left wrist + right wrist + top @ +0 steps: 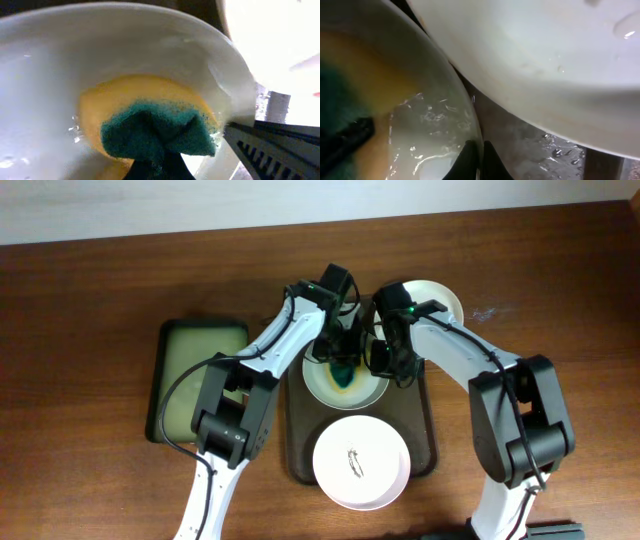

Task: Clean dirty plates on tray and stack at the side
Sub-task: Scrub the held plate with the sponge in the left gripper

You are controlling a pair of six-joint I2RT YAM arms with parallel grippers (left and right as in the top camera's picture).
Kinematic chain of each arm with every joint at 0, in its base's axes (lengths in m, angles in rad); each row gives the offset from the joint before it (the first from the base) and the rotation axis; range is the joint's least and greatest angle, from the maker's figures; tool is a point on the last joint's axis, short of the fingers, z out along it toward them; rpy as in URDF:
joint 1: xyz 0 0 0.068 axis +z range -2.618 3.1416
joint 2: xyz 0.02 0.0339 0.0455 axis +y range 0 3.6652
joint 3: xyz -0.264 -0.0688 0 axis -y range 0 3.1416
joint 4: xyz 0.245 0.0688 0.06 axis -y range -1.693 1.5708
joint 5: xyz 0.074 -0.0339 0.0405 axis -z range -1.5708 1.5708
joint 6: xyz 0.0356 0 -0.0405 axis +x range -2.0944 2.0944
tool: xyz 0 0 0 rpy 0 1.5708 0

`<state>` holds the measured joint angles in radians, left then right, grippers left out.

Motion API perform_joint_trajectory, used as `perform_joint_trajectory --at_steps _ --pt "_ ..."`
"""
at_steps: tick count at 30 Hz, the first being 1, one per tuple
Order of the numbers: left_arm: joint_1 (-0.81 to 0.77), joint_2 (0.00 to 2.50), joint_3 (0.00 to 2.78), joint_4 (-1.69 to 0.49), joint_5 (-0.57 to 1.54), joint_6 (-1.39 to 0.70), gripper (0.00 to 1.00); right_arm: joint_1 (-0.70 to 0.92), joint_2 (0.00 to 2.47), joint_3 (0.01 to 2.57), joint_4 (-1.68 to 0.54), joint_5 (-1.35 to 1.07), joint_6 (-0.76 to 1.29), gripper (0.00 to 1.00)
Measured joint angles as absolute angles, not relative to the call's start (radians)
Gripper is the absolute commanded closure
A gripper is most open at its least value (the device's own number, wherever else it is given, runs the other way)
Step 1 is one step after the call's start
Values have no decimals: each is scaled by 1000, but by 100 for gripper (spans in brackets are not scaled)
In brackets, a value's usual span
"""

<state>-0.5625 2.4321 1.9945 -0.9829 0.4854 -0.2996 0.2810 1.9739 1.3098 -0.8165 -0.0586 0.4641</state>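
The robot's left gripper should release the yellow-and-green sponge in the middle of the smaller black-rimmed tray (209,382). The sponge is now pressed into a plate's centre.
Three white plates show in the overhead view. One plate (330,388) lies at the far end of the dark tray (428,442); my left gripper (340,358) is shut on a yellow-and-green sponge (155,130) pressed into its centre. My right gripper (479,160) is shut on that plate's right rim (470,115). A second plate (375,480), with a small dark smear in its centre, lies at the tray's near end. A third plate (443,298) rests over the tray's far right edge, partly hidden by my right arm; it fills the top of the right wrist view (545,60).
A smaller black-rimmed tray (180,370) with a yellowish inside stands left of the dark tray, partly under my left arm. Water drops lie on the tray floor (555,150). A wooden table (90,300) surrounds everything.
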Motion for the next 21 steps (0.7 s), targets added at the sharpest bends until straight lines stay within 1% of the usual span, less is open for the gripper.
perform_joint_trajectory --at_steps 3,5,7,8,10,12,14,16,17,19,21 --pt "-562 2441 1995 -979 540 -298 100 281 1974 1310 -820 -49 464 96" --pt "-562 2457 1995 -990 634 -299 100 281 1974 1310 -820 -49 463 96" --pt "-562 2463 1995 -1026 682 -299 100 281 1974 1310 -822 -49 463 96" --pt "-559 2465 1995 -1046 691 -297 100 281 1974 1310 -823 -53 461 96" --pt "-530 2465 1996 -1119 642 -295 100 291 1974 1309 -809 -88 459 96" --pt "-514 2461 2020 -1165 535 -308 100 308 1974 1309 -781 -122 460 96" --pt "-499 2447 2067 -1208 308 -326 100 311 1974 1309 -777 -133 461 96" --pt "-494 2422 2074 -1212 33 -353 100 311 1974 1309 -778 -133 460 96" --pt "-493 2420 2074 -1219 -54 -361 100 312 1974 1310 -771 -145 460 96" --pt "-506 2420 2073 -1228 -131 -369 100 317 1974 1311 -765 -160 461 96" --pt "-506 2420 2073 -1226 -142 -382 100 318 1974 1311 -763 -163 460 96"
